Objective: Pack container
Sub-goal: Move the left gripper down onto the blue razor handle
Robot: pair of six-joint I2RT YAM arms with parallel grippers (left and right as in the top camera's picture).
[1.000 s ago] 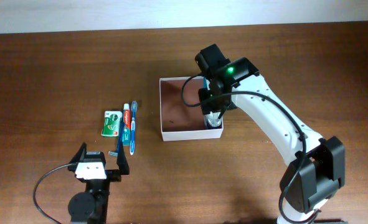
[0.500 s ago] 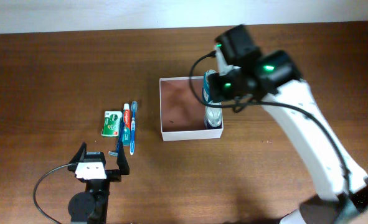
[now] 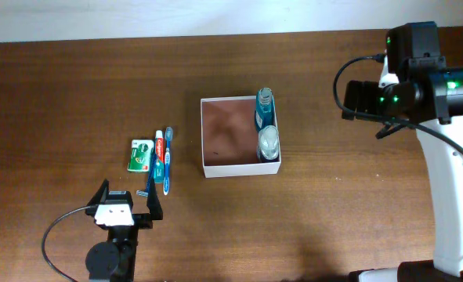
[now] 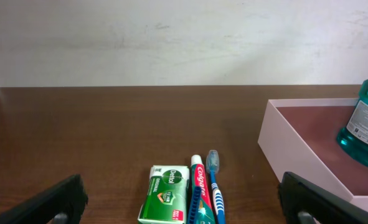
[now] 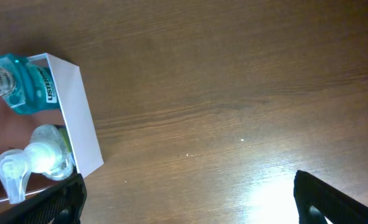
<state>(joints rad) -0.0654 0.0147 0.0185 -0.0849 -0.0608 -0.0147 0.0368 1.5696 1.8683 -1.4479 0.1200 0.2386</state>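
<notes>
The blue razor is next for my left gripper, which should go to it and close on the razor handle's lower part [image 3: 148,182], near the razor's head.
The container [image 3: 227,133], a shallow white-walled box with a reddish-brown floor, sits mid-table. Along its right wall stand a blue mouthwash bottle [image 3: 265,110] and a clear pump bottle [image 3: 269,143]. My right gripper [image 3: 358,100] hangs open well to the right of the box, over bare wood, with nothing between its fingers [image 5: 333,199]. Its wrist view shows the box's wall [image 5: 78,118] and both bottles at the left edge. My left gripper [image 3: 128,204] rests open at the front left, just short of a green soap box [image 4: 166,193], a toothpaste tube [image 4: 199,193] and a blue toothbrush [image 4: 215,186].
A blue razor [image 3: 149,182] lies beside the toothpaste [image 3: 160,153] and the soap box [image 3: 141,154], left of the container. The table's far edge meets a white wall [image 4: 184,43]. Bare wood stretches to the right of the container.
My right gripper has let go of the clear pump bottle inside the container, opened wide, and risen away to the right. The left arm has not moved.
</notes>
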